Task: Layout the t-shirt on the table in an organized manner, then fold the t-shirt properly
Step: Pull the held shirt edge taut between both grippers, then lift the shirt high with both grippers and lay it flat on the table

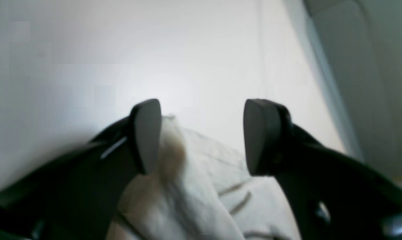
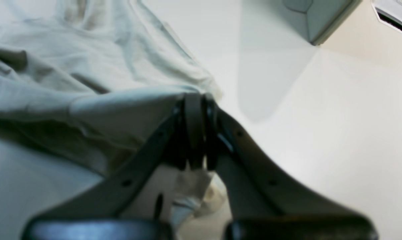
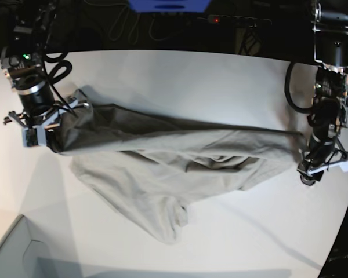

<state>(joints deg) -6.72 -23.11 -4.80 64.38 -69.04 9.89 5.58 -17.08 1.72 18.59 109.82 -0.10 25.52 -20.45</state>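
My left gripper will next close on the loose end (image 3: 295, 152) (image 1: 173, 154) of the stretched part of the beige-grey t-shirt, across from my right gripper.
The beige-grey t-shirt (image 3: 162, 156) is pulled into a long band across the white table (image 3: 191, 75), and its lower part sags in folds toward the front. At the left of the base view my right gripper (image 3: 43, 130) is shut on a shirt edge; the right wrist view shows this gripper (image 2: 196, 100) with its jaws pressed on the cloth (image 2: 87, 66). At the right of the base view my left gripper (image 3: 307, 174) is at the shirt's other end. In the left wrist view it (image 1: 202, 136) stands open, and cloth (image 1: 201, 186) leans against one finger (image 1: 147, 133), unpinched.
A pale grey box corner (image 3: 11, 255) sits at the front left and also shows in the right wrist view (image 2: 320, 16). Cables and a blue object (image 3: 168, 4) lie behind the table. The table's curved edge runs close to the left arm at the right.
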